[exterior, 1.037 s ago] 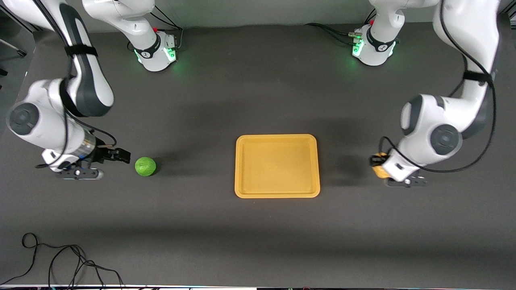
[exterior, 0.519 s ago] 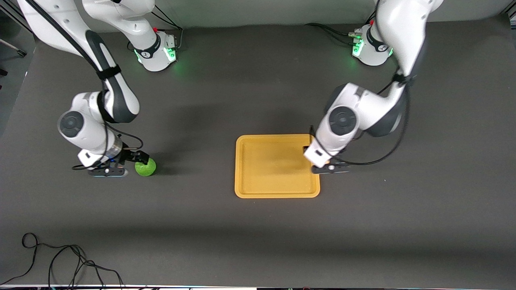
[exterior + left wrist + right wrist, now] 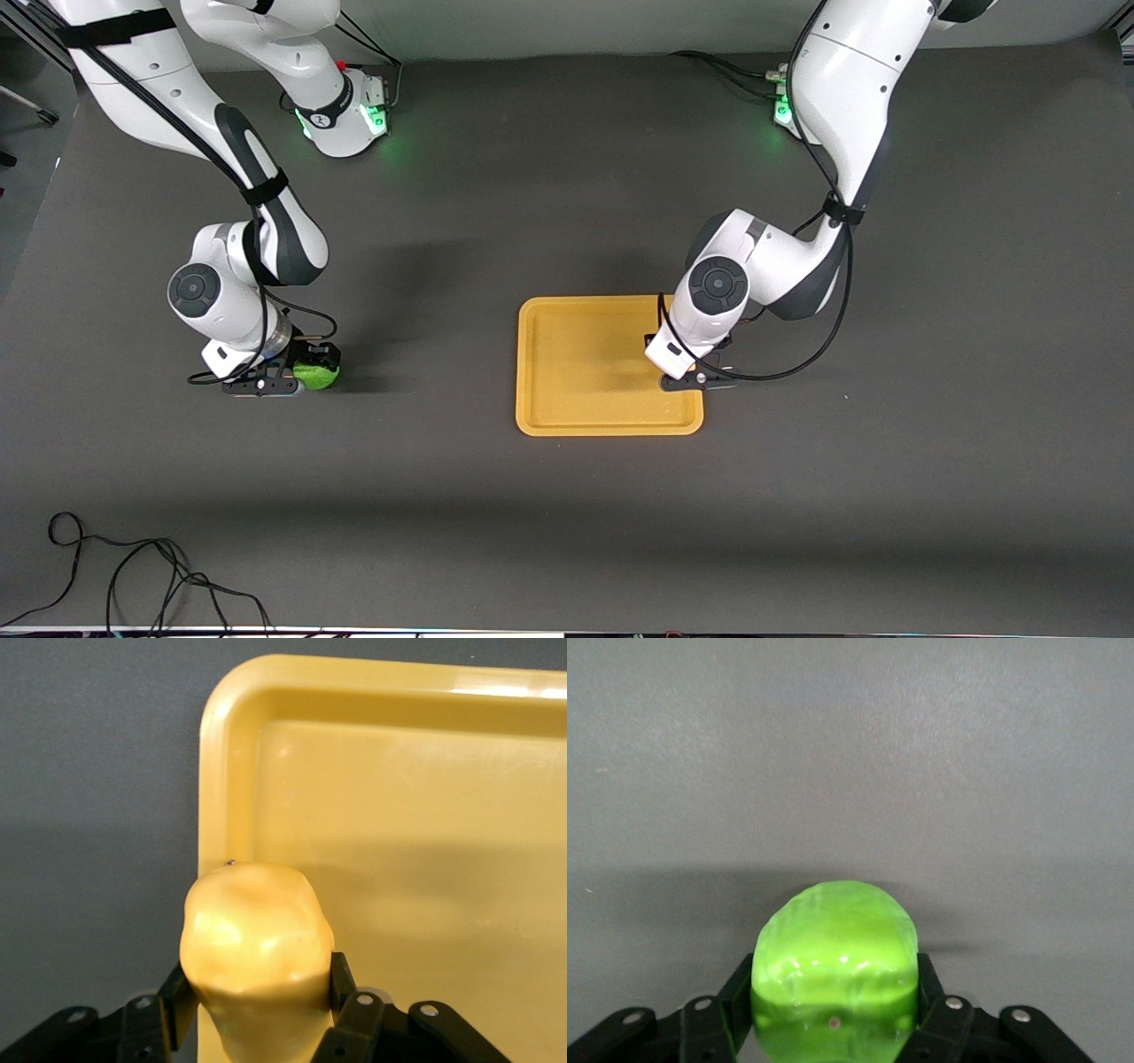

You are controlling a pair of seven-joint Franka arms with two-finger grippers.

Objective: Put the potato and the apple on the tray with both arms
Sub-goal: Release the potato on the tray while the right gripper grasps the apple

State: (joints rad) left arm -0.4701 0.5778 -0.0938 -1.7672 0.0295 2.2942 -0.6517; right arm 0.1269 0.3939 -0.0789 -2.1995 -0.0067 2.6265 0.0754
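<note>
The robot's right gripper needs to put the green apple down in the half of the orange-yellow tray (image 3: 585,374) opposite the left gripper.
The orange-yellow tray (image 3: 585,403) lies mid-table. My left gripper (image 3: 657,344) hangs over the tray's edge toward the left arm's end and is shut on the lumpy yellow-tan potato (image 3: 255,939). In the left wrist view the potato sits between the black fingers (image 3: 347,992), above the tray's rim (image 3: 217,771) near a corner. The wrist hides the potato in the front view. My right gripper (image 3: 310,369) is low at the table toward the right arm's end, shut on the round green apple (image 3: 319,374). The right wrist view shows the apple (image 3: 834,948) gripped on both sides.
A black cable (image 3: 133,567) lies looped on the table near the front camera, toward the right arm's end. Both arm bases, the right arm's (image 3: 341,115) and the left arm's (image 3: 784,111), stand at the table's edge farthest from the front camera. The tray's inside holds nothing.
My left arm has carried the potato from the table at the left arm's end to over the tray's edge. My right gripper has moved onto the apple and closed on it.
</note>
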